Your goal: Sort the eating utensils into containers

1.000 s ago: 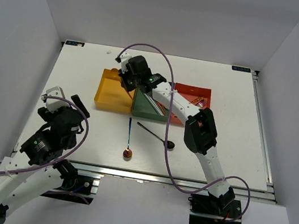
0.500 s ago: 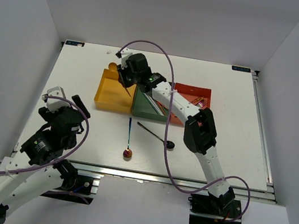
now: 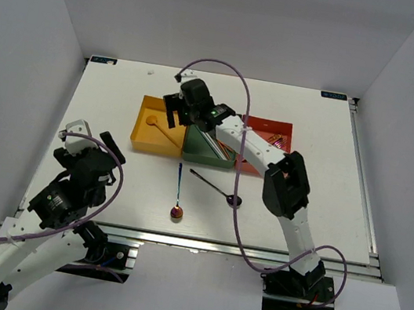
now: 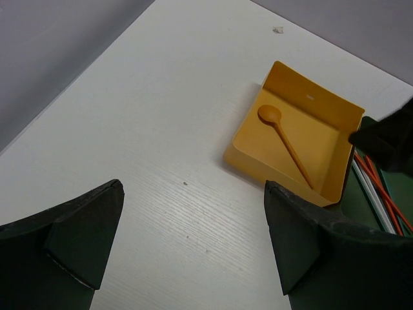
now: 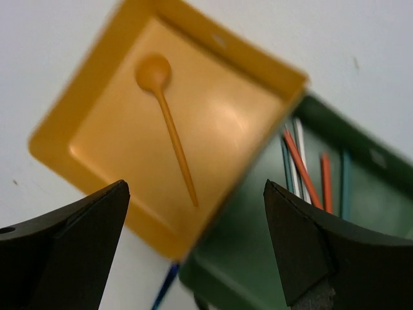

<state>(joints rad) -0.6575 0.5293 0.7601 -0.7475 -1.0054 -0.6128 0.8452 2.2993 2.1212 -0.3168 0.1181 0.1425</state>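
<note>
My right gripper will go to the blue-handled spoon next and then close on its thin handle (image 3: 177,198) near the bowl of the spoon.
An orange spoon (image 3: 162,128) (image 4: 287,142) (image 5: 169,123) lies loose in the yellow-orange tray (image 3: 139,124) (image 4: 258,165) (image 5: 77,84). My right gripper (image 3: 173,112) (image 5: 195,194) hovers open above that tray's right edge, nothing between its fingers. The dark green tray (image 3: 195,151) (image 5: 258,258) beside it holds several chopsticks (image 5: 300,168) (image 4: 374,187). The red tray (image 3: 268,123) stands to its right, partly hidden by the right arm. A blue-handled spoon (image 3: 178,190) and a black spoon (image 3: 216,187) lie on the table in front of the trays. My left gripper (image 3: 92,136) (image 4: 193,194) is open over bare table at the near left.
The white table (image 3: 320,190) is walled in by grey panels on three sides. The right arm stretches diagonally over the green and red trays. A purple cable loops above the right wrist.
My right gripper has opened and let go of the orange spoon, which now lies in the yellow-orange tray. The gripper has shifted slightly right. The left arm has not moved.
</note>
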